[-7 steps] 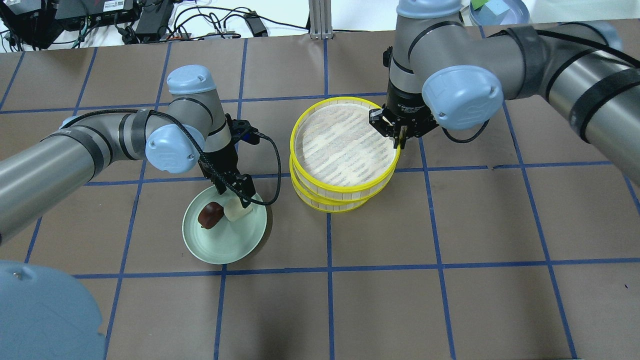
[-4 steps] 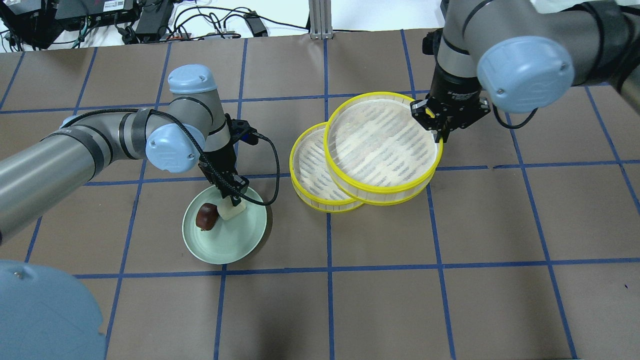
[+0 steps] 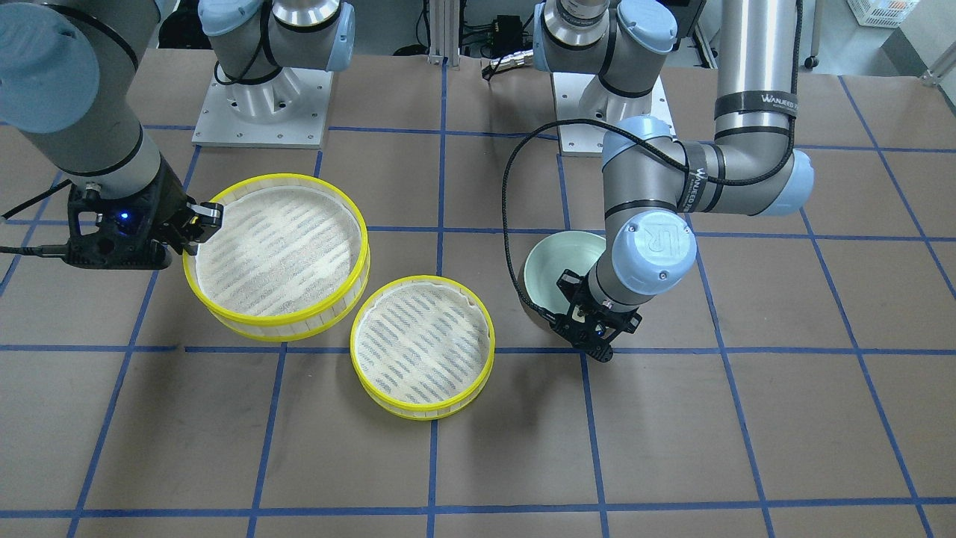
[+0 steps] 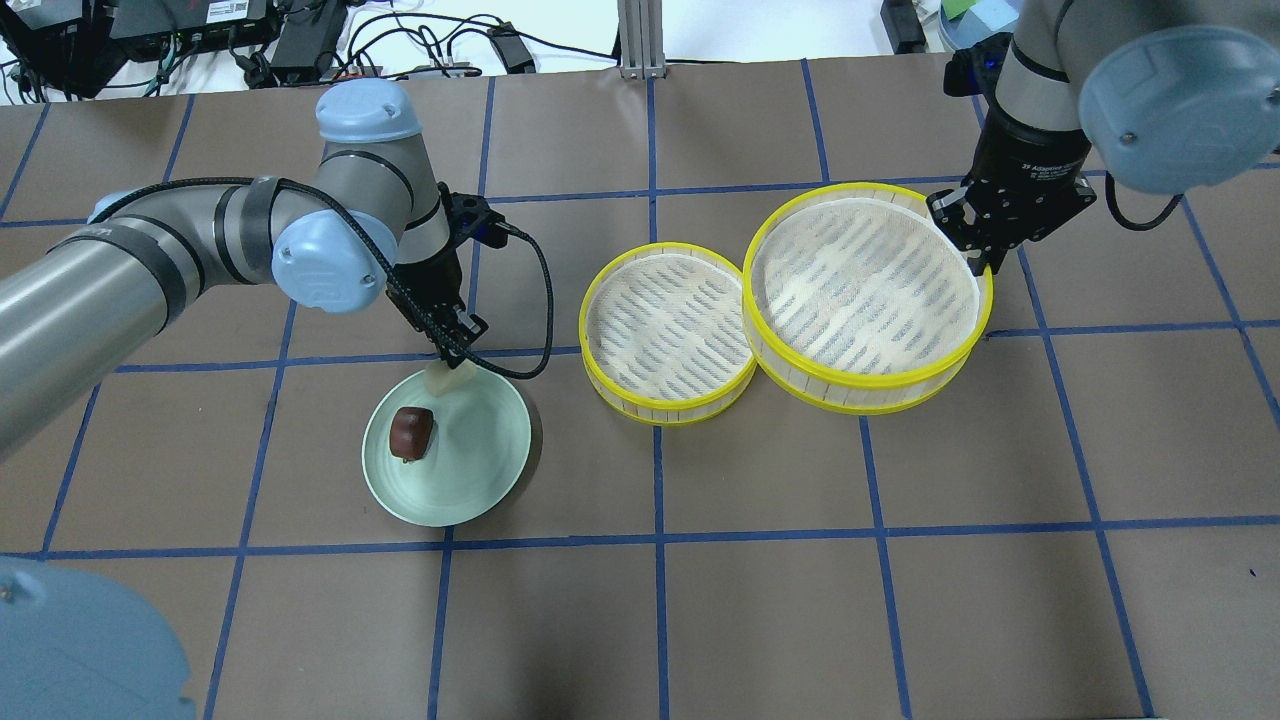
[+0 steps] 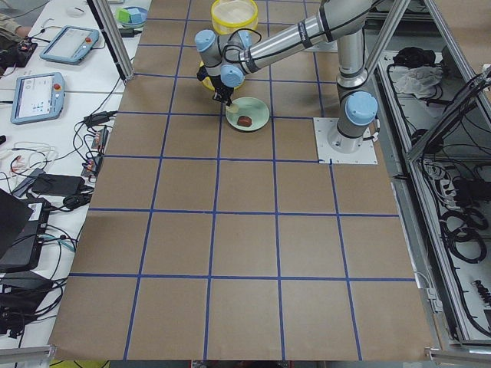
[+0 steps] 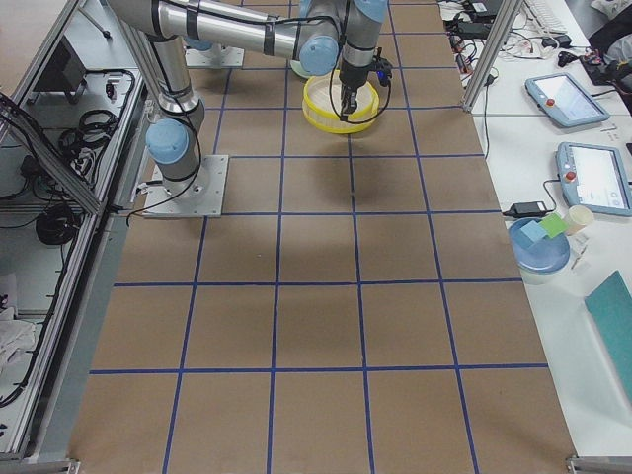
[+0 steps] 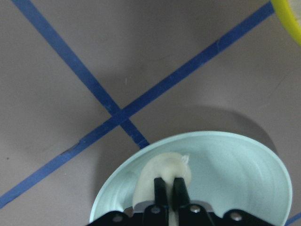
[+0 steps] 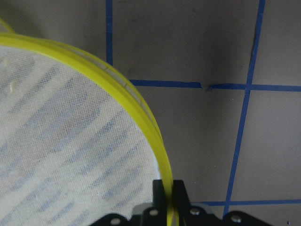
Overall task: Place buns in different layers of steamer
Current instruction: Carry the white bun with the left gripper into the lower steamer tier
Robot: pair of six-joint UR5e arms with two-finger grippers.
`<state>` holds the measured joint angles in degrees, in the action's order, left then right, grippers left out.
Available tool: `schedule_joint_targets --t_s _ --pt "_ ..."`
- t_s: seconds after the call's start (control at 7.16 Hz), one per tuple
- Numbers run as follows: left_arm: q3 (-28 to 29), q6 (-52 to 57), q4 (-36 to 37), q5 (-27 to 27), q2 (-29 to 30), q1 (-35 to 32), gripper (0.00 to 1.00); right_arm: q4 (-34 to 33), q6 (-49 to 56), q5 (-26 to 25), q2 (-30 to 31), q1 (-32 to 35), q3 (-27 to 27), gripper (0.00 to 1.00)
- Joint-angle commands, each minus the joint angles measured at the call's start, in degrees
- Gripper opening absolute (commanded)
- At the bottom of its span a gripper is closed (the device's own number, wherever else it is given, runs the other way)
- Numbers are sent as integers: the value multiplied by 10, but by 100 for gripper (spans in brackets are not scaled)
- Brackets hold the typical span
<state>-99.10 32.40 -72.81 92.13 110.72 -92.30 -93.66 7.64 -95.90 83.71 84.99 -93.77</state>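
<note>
The robot's left gripper will put the cream-white bun down inside the lower level's far rim (image 3: 388,375), toward the upper level. The bun is now over the plate's far edge.
My left gripper (image 4: 452,350) is shut on the cream-white bun (image 4: 446,376) and holds it over the far edge of the pale green plate (image 4: 470,500). The left wrist view shows the gripper (image 7: 168,187) pinching that bun (image 7: 162,165) above the plate (image 7: 235,160). The dark reddish-brown bun (image 4: 411,432) lies on the plate. My right gripper (image 4: 985,262) is shut on the yellow rim of the upper steamer tier (image 4: 865,290) and holds it just right of the lower tier (image 4: 668,330). Both tiers are empty. The right wrist view shows the gripper (image 8: 169,188) clamping that rim (image 8: 141,108).
The table is brown paper with a blue tape grid (image 4: 655,470). A black cable (image 4: 545,300) loops from my left wrist between the plate and the lower tier. Cables and electronics (image 4: 300,30) lie along the far edge.
My right gripper has carried the upper tier off the lower one and to the right. My left gripper has closed on the cream bun and lifted it toward the plate's far edge.
</note>
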Motion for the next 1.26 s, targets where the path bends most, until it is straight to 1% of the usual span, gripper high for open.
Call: schedule_joint_targets --t_s 0.0,0.28,0.42,0.56,0.7,0.84,0.98,1.12 --pt "36 -8 -5 -6 -21 -8 0 1 3 -1 1 -2 -2 10" --pt "58 -127 21 -53 -27 -30 0 1 2 -1 1 -2 -3 10" --pt "63 -164 46 -78 -27 -52 0 1 1 -1 1 -1 -4 10" --pt "62 -210 125 -141 -20 -64 0 1 0 -1 1 -1 -4 11" --pt "54 -211 145 -156 -14 -70 0 1 0 -2 1 -1 -4 10" --pt "54 -221 158 -190 -4 -95 0 1 -5 -1 1 0 -4 9" --pt "54 -226 182 -207 5 -110 0 1 -7 2 2 1 -5 9" --pt "54 -231 192 -232 19 -112 0 1 -7 0 1 1 -5 8"
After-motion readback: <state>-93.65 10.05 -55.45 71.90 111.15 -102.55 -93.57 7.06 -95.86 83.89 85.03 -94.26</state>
